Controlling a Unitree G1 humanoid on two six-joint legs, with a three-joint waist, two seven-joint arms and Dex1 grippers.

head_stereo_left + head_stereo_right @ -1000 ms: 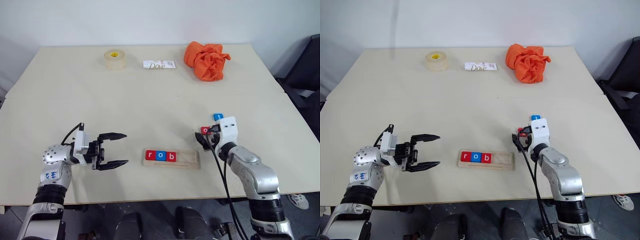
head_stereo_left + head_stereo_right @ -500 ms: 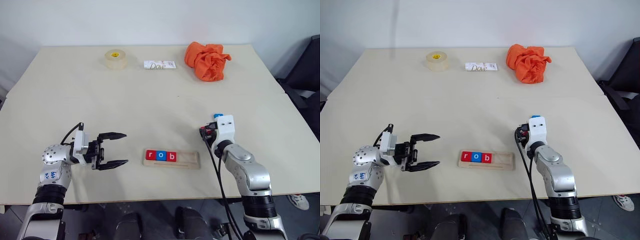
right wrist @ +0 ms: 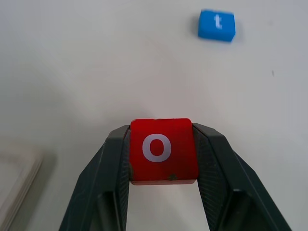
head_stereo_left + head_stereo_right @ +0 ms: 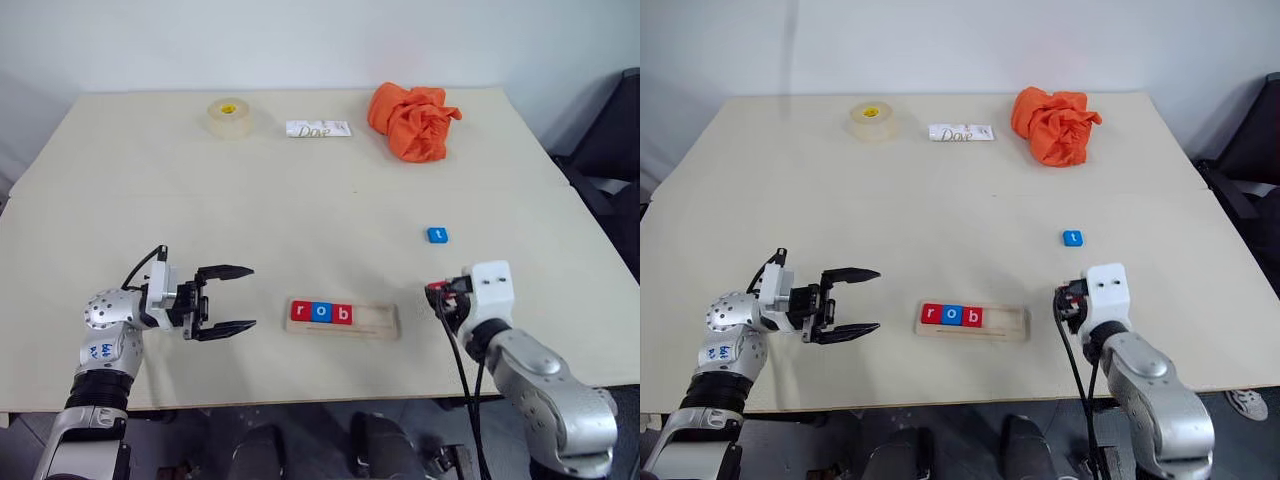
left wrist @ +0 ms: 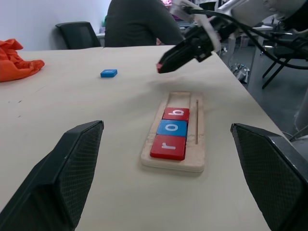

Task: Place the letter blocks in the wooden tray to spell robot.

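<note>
My right gripper covers the red o block's side facing red b; I need to set the block down, then grip its front and back (image 3: 163,182).
The wooden tray (image 4: 378,320) lies near the table's front edge, with red r (image 4: 300,311), blue o (image 4: 321,312) and red b (image 4: 342,314) filling its left part. The tray's right part is bare. My right gripper (image 3: 161,131) is shut on a red o block (image 3: 162,156), held just above the table to the right of the tray. A blue t block (image 4: 437,236) lies flat on the table farther back. To the left of the tray my left gripper (image 4: 252,297) is open and holds nothing, pointing at it.
Along the table's far side sit a tape roll (image 4: 229,116), a white Dove packet (image 4: 318,129) and a crumpled orange cloth (image 4: 413,120). The left wrist view shows a seated person (image 5: 139,24) and chairs beyond the table.
My right gripper shut on the red o block and drew back toward the front edge with it, uncovering the blue t block. The left arm has not moved.
</note>
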